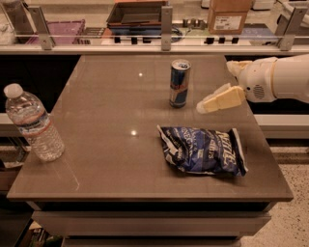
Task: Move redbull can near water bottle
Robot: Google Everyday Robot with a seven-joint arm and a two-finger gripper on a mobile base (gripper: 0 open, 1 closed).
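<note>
The redbull can has to move near the water bottle, so my gripper needs to next go to the middle of the upright redbull can (179, 83) and close there.
The redbull can (179, 83) stands upright on the brown table (111, 96), toward the back middle. The water bottle (34, 123) stands upright near the table's left edge, far from the can. My gripper (205, 105) reaches in from the right on a white arm, its pale yellow fingers pointing left, a short way to the right of the can and not touching it. It holds nothing.
A dark blue chip bag (203, 150) lies flat at the front right of the table, just below the gripper. Behind the table runs a counter with a rail, a dark tray (137, 13) and a cardboard box (229, 14).
</note>
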